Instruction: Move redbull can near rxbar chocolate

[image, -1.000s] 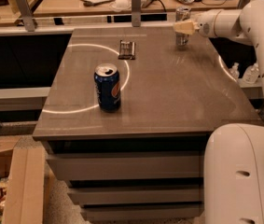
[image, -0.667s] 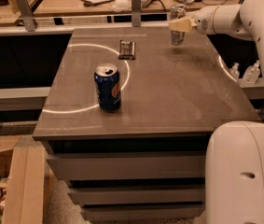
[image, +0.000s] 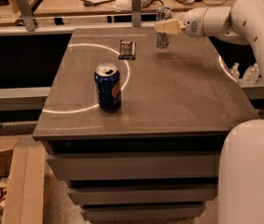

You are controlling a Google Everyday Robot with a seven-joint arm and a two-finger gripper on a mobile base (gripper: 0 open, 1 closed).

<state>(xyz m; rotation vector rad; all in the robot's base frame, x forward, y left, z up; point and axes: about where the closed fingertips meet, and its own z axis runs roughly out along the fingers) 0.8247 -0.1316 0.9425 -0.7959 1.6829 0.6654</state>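
Next, my gripper releases the redbull can on the table (image: 145, 60) next to the rxbar chocolate, on the side that faces my arm.
The redbull can (image: 162, 14), slim and silver-grey, is held upright a little above the far part of the table. My gripper (image: 164, 26) is shut on it, reaching in from the right on the white arm. The rxbar chocolate (image: 127, 49), a flat dark bar with pale stripes, lies on the table to the left of the can and slightly nearer, about a can's height away.
A wider dark-blue Pepsi can (image: 107, 87) stands upright at the table's mid-left. The grey table (image: 178, 92) has white curved lines on it. A cluttered bench with two upright posts (image: 136, 0) runs behind. My white arm's thick upper part (image: 250, 171) fills the lower right.
My gripper has carried the redbull can to the left and lifted it off the table, closer to the rxbar chocolate.
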